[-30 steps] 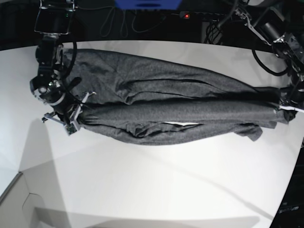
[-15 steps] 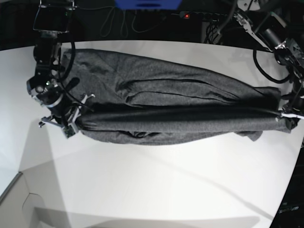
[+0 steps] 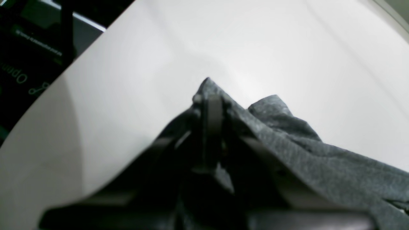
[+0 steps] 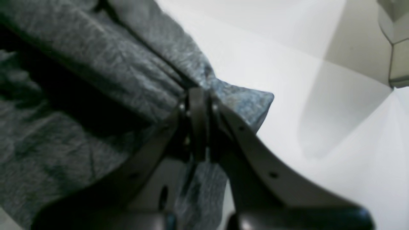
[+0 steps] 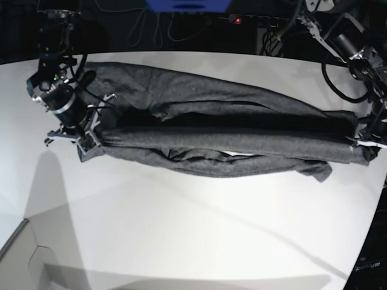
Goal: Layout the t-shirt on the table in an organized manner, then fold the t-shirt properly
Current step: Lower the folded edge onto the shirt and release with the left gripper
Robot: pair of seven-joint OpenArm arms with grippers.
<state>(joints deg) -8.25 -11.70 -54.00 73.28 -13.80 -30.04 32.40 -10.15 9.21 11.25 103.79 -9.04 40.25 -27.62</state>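
Observation:
Next, the left gripper releases its t-shirt end on the lower layer of cloth (image 5: pixel 346 138) by the table's straight edge.
The dark heather-grey t-shirt (image 5: pixel 217 121) is stretched lengthwise across the white table (image 5: pixel 193 229), doubled into a long band with a taut upper fold. My right gripper (image 5: pixel 84 140) is shut on the shirt's left end, and its wrist view shows the closed jaws pinching a corner of cloth (image 4: pixel 223 92). At the far right, my left gripper (image 5: pixel 364 145) is shut on the other end; its wrist view shows cloth (image 3: pixel 287 134) draped over the closed fingers (image 3: pixel 211 111). A loose flap hangs at the lower right (image 5: pixel 320 171).
Cables and a power strip with a red light (image 5: pixel 237 20) lie beyond the table's far edge. A box corner (image 5: pixel 24 254) sits at the lower left. The table's straight edge (image 5: pixel 380 205) runs close to the left gripper.
The right gripper has lifted its end of the held fold, while the left gripper has barely moved. The right gripper rose in the view, and the shirt band shifted up with it.

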